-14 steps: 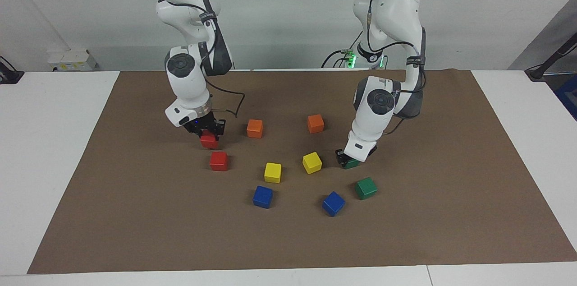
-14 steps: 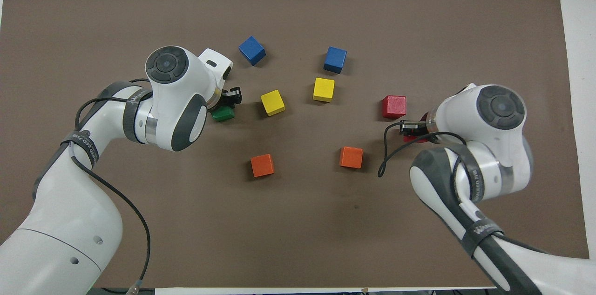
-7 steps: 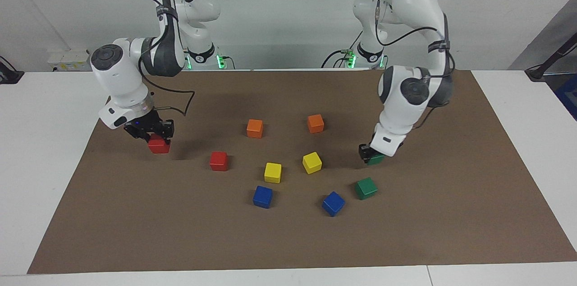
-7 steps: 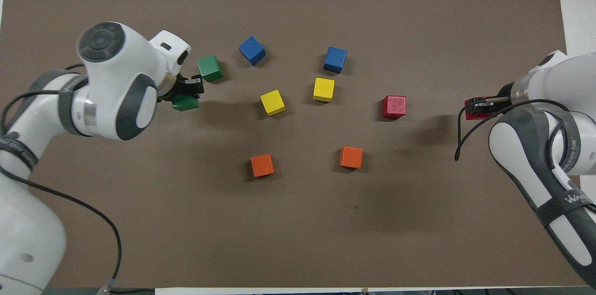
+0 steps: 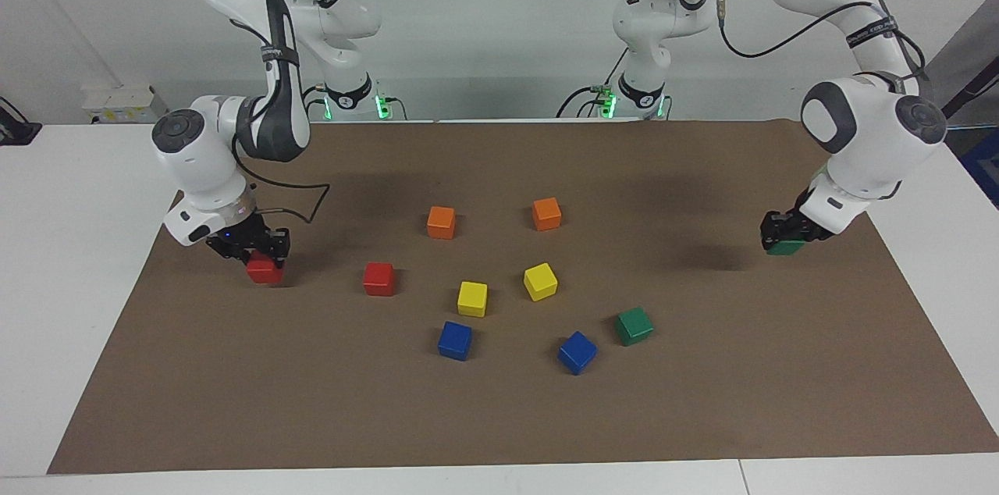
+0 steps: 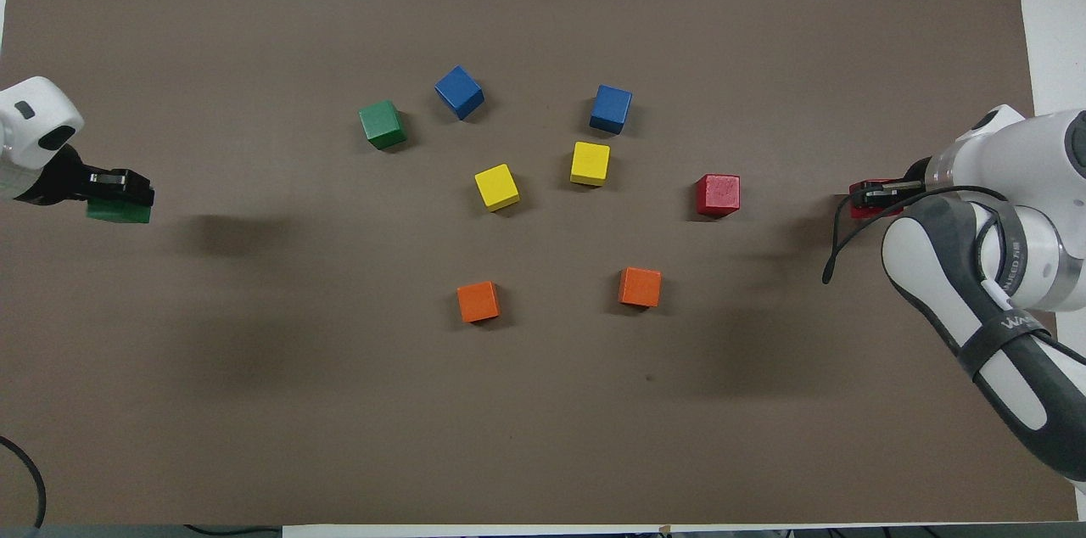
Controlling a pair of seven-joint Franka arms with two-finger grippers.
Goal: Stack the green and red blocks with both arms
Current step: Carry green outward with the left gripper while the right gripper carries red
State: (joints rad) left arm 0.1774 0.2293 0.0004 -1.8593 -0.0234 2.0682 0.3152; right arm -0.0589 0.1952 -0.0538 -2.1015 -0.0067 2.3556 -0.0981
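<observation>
I will let go of the green block, now held a little above the mat, with my left gripper on the bare brown mat (image 6: 138, 209) just under its fingertips.
My left gripper (image 5: 785, 239) (image 6: 117, 197) is shut on a green block (image 5: 784, 247) (image 6: 119, 212) and holds it a little above the mat at the left arm's end. My right gripper (image 5: 254, 253) (image 6: 874, 197) is shut on a red block (image 5: 264, 270) (image 6: 867, 200) low over the mat at the right arm's end. A second red block (image 5: 378, 278) (image 6: 718, 194) rests on the mat toward the right arm's side. A second green block (image 5: 633, 325) (image 6: 382, 124) rests on the mat toward the left arm's side.
Two orange cubes (image 5: 441, 222) (image 5: 546, 213) lie nearest the robots. Two yellow cubes (image 5: 472, 298) (image 5: 540, 281) lie mid-mat, and two blue cubes (image 5: 455, 340) (image 5: 577, 352) farther out. All sit on a brown mat (image 5: 499, 417) over a white table.
Both arms have swung outward with their blocks: the left gripper carried the green block to the left arm's end of the mat, the right gripper lowered the red block slightly at its end.
</observation>
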